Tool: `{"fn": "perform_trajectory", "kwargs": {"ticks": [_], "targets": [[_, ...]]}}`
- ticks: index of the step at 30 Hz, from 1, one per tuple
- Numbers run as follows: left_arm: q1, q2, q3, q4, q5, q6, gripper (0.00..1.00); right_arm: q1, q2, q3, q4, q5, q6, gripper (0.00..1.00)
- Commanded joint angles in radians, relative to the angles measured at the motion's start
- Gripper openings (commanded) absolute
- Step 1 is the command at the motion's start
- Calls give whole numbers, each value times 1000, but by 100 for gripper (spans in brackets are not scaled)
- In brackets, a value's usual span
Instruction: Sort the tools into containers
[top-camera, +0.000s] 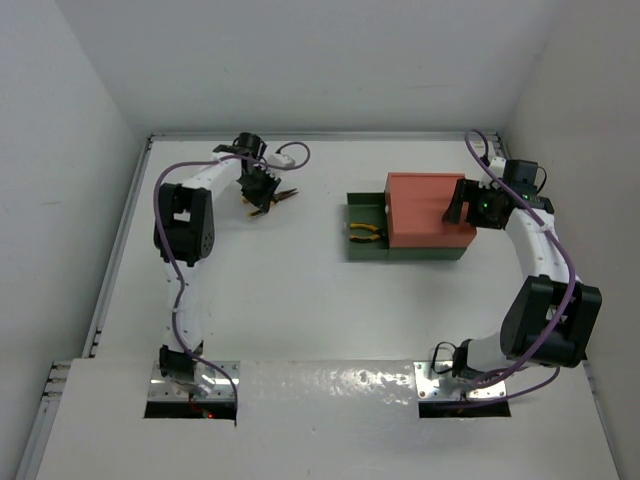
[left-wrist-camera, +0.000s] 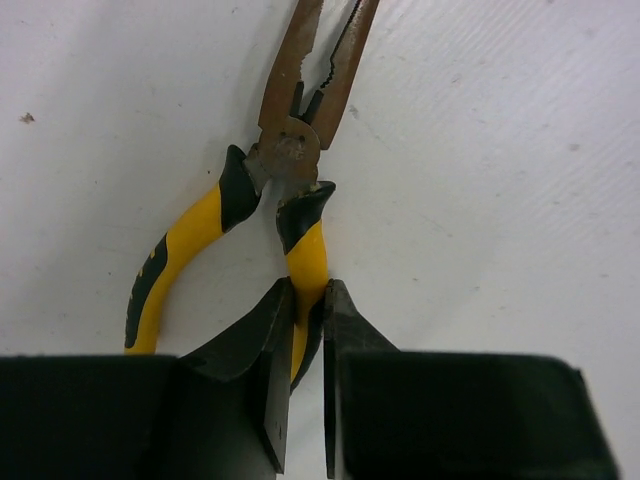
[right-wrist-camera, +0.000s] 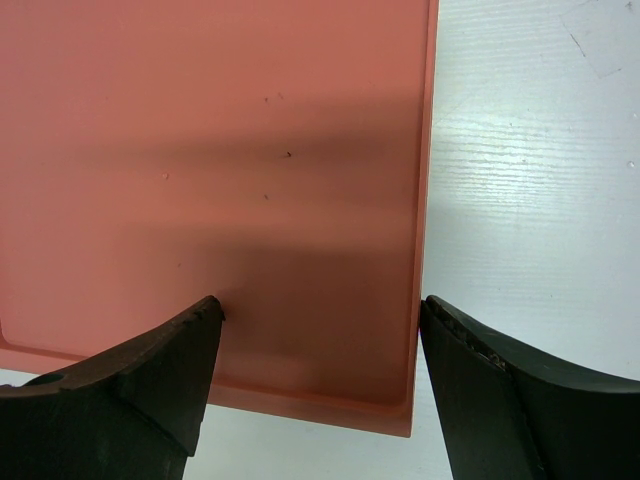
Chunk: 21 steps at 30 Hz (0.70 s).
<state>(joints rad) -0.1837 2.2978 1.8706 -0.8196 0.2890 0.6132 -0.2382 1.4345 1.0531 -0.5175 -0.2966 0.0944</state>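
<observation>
My left gripper will release its pliers in the dark green tray (top-camera: 372, 212), next to the second pair, closer to the back side of the tray.
My left gripper (left-wrist-camera: 308, 290) is shut on one yellow handle of a pair of pliers (left-wrist-camera: 290, 150), whose dark jaws point away from me. In the top view this gripper (top-camera: 262, 197) and these pliers (top-camera: 280, 198) are a little left of centre, toward the back of the table. I cannot tell if the pliers are lifted. A second pair of pliers (top-camera: 365, 233) lies in the dark green tray (top-camera: 362, 205), which sticks out left from under the salmon-red tray (top-camera: 425, 205). My right gripper (top-camera: 462, 208) is open over the salmon tray's right end (right-wrist-camera: 200, 150), one finger over it and one just outside its edge. No screwdrivers are in view.
White walls close off the table at the back and both sides. The stacked trays stand right of centre.
</observation>
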Motion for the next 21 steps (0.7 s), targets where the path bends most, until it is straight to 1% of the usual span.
{"fn": "perform_trajectory", "kwargs": {"ticks": [1,2,5,6,7,8,9,10,11,12,13,14,15,16,17,19,21], "targets": [[-6,-171,24,34,87,-79,0,7,4,-2,-64,-1,-13,78],[-26,-193,24,58,72,-79,0,7,7,8,-73,-1,-13,78],[-89,-277,22,50,76,-30,0,7,7,10,-72,1,-15,78],[-112,-299,21,43,76,11,0,7,7,8,-70,1,-13,78],[-170,-337,9,39,70,34,0,7,10,5,-65,1,-13,78],[-206,-351,-1,37,55,55,0,7,14,4,-65,-1,-12,78],[-236,-365,-11,37,6,103,0,7,17,4,-67,-3,-12,78],[-300,-379,-28,33,-19,130,0,7,20,4,-65,-3,-12,78],[-330,-379,-34,33,-45,152,0,8,21,1,-64,-4,-12,78],[-354,-376,-37,34,-121,190,0,8,20,1,-64,-4,-10,78],[-399,-356,-33,31,-164,210,0,7,21,-1,-64,-3,-10,78],[-416,-342,-27,25,-209,227,0,8,18,-2,-64,-4,-10,78],[-428,-324,-12,11,-279,271,0,8,17,-2,-64,-3,-12,78],[-445,-284,28,-24,-315,289,0,7,15,-4,-65,-1,-12,78],[-451,-264,51,-42,-338,312,0,8,11,-8,-65,1,-12,78],[-454,-221,116,-79,-335,330,0,7,6,-18,-61,2,-9,78],[-462,-199,134,-78,-343,362,0,7,-2,-21,-58,5,-10,78]]}}
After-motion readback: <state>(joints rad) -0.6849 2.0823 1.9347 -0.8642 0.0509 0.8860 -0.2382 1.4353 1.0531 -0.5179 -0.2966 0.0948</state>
